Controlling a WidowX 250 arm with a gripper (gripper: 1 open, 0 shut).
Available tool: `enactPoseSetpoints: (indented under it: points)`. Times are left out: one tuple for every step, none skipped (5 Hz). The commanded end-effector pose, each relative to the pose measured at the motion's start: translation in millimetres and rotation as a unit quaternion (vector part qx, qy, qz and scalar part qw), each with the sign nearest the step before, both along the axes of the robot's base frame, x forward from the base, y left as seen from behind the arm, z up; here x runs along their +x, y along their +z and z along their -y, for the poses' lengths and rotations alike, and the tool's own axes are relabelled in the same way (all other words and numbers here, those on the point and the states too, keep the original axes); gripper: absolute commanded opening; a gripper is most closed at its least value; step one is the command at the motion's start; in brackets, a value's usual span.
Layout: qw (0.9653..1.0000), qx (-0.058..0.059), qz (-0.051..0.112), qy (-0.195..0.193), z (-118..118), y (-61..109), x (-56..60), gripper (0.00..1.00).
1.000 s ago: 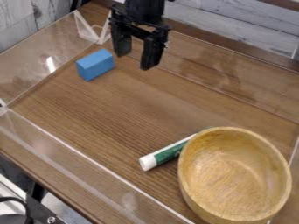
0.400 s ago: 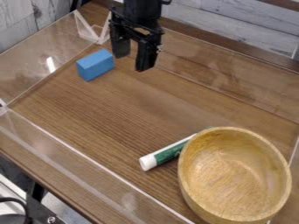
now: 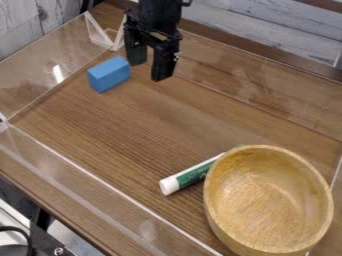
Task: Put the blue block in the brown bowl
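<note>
The next move for my gripper is to travel to the blue block's end [image 3: 123, 68] that faces the gripper's black fingers, and then to close there.
The blue block [image 3: 110, 74] lies on the wooden table at the upper left. Just to its right, my black gripper [image 3: 148, 65] points straight down with its fingers spread open and nothing between them; the left fingertip stands a short way from the block's right end, apart from it. The brown bowl [image 3: 270, 199], a large round wooden one with a thick rim, sits at the lower right, far from both.
A tube with a white cap and a green label [image 3: 191, 178] lies against the bowl's left side. Clear plastic walls [image 3: 40, 150] fence the table on the left, front and back.
The gripper has drifted a little leftward, closing the gap to the blue block, still open. Block, tube and bowl have not moved.
</note>
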State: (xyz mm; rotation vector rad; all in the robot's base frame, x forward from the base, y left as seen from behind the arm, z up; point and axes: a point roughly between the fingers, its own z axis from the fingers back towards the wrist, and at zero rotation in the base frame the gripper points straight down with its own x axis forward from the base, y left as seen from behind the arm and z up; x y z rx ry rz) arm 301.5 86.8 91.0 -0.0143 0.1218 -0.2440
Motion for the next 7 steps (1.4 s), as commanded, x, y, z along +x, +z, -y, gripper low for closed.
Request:
enactPoseSetpoints:
  points:
    - [0.9995, 0.010, 0.030, -0.009, -10, 13.6, 10.7, 1.00]
    - [0.9993, 0.011, 0.031, -0.021, -16, 11.0, 13.2, 1.00]
    - [0.9989, 0.012, 0.032, -0.033, -22, 8.3, 16.0, 1.00]
    - [0.9983, 0.013, 0.034, -0.045, -29, 5.6, 19.0, 1.00]
    - [0.9976, 0.014, 0.037, -0.057, -36, 2.8, 22.0, 1.00]
    - [0.9967, 0.016, 0.041, -0.068, -43, 0.1, 24.8, 1.00]
    - [0.9961, 0.018, 0.046, -0.074, -51, -2.6, 27.8, 1.00]
